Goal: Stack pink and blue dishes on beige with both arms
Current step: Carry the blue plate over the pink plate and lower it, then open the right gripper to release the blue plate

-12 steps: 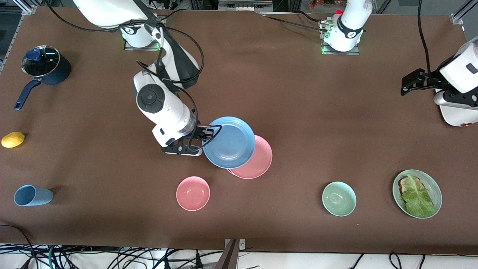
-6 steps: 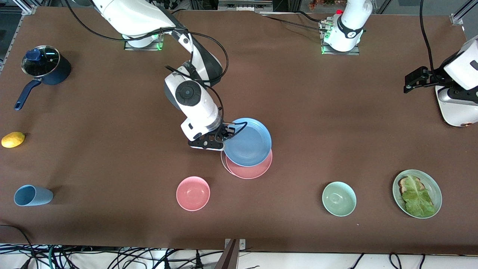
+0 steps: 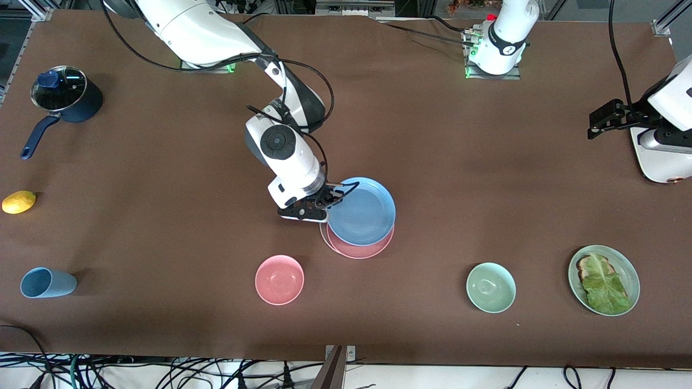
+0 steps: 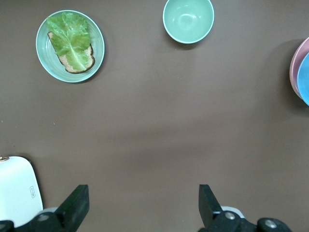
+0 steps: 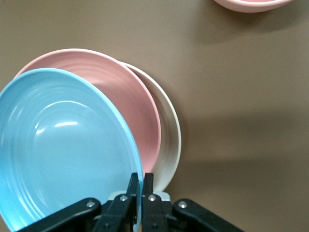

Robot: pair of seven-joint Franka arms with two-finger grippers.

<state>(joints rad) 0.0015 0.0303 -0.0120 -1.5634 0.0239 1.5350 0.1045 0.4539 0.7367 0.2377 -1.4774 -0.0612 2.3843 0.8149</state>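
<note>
The robot's right gripper will release the blue plate, now held tilted over the stack, on the pink plate (image 3: pixel 354 223) (image 5: pixel 89 123) that lies on the beige plate.
My right gripper (image 3: pixel 331 201) (image 5: pixel 141 180) is shut on the rim of the blue plate (image 3: pixel 361 212) (image 5: pixel 63 150). It holds the plate tilted over the pink plate (image 3: pixel 359 251) (image 5: pixel 130 101). The pink plate lies on the beige plate (image 3: pixel 323 236) (image 5: pixel 170 140), of which only a crescent of rim shows. The blue plate covers most of the stack; I cannot tell whether it touches the pink one. My left gripper (image 3: pixel 594 127) (image 4: pixel 142 200) hangs open and holds nothing, over bare table at the left arm's end, where that arm waits.
A pink bowl (image 3: pixel 279 279) sits nearer the front camera than the stack. Toward the left arm's end are a green bowl (image 3: pixel 491 287) and a green plate with lettuce (image 3: pixel 604 279). At the right arm's end are a blue cup (image 3: pixel 46 282), a lemon (image 3: pixel 19 201) and a lidded pot (image 3: pixel 65 100).
The right arm has carried the blue plate toward the left arm's end, from beside the stack to over the pink plate. The left gripper has drifted slightly.
</note>
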